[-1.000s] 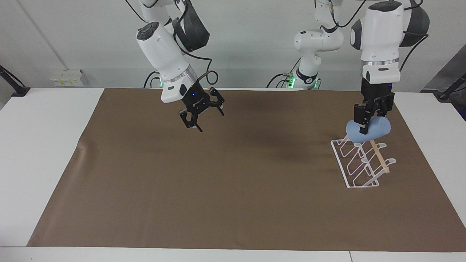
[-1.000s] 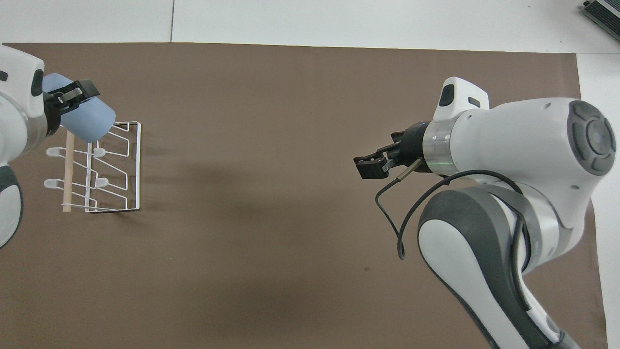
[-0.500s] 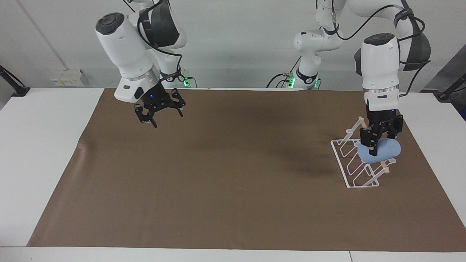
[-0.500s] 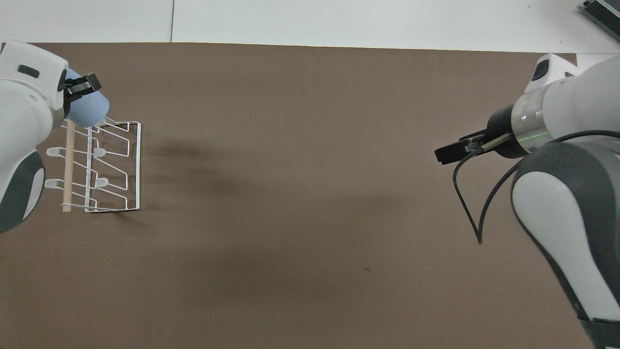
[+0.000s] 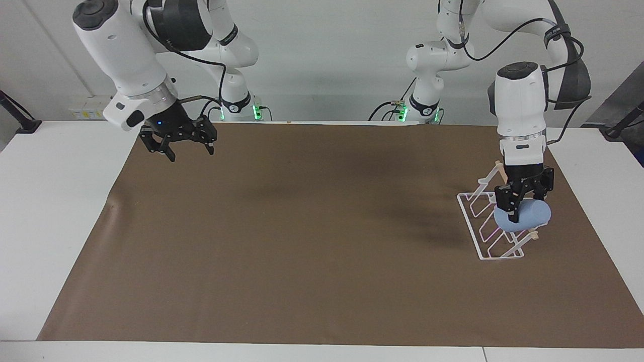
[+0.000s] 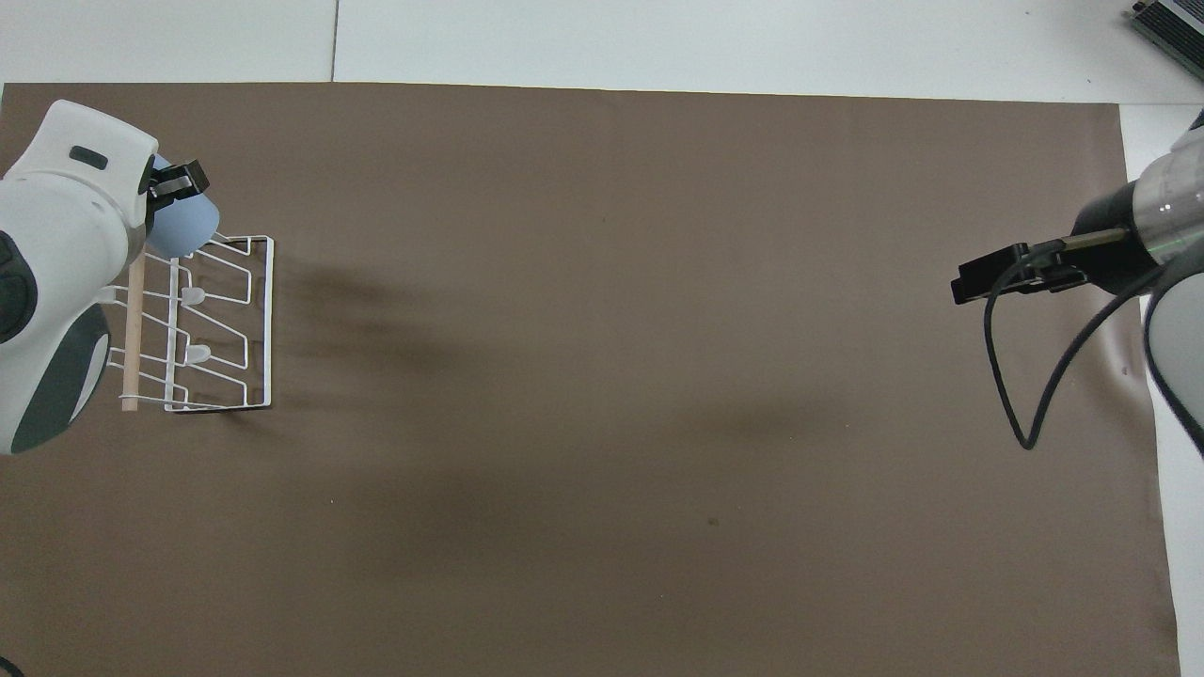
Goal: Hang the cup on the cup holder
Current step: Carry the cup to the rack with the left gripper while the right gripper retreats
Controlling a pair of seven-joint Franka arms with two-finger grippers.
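Observation:
Next, I release the light-blue cup from my left gripper on the farthest peg of the white wire cup holder (image 6: 224, 254).
The light-blue cup (image 5: 528, 216) lies on its side in my left gripper (image 5: 523, 205), whose fingers are shut on it. It is low over the white wire cup holder (image 5: 485, 244), at the end of the wooden rod (image 5: 534, 234) that is farther from the robots. In the overhead view the cup (image 6: 188, 228) covers the farthest prong of the cup holder (image 6: 268, 320), under my left gripper (image 6: 174, 185). I cannot tell whether the prong is inside the cup. My right gripper (image 5: 177, 147) is open and empty, raised over the mat's edge at the right arm's end (image 6: 997, 275).
A brown mat (image 5: 312, 241) covers most of the white table (image 5: 55, 201). A black cable (image 6: 1011, 376) loops down from the right wrist. The cup holder stands near the mat's edge at the left arm's end.
The left gripper has lowered the cup over the cup holder's farther end. The right arm has drawn back toward its own end of the table.

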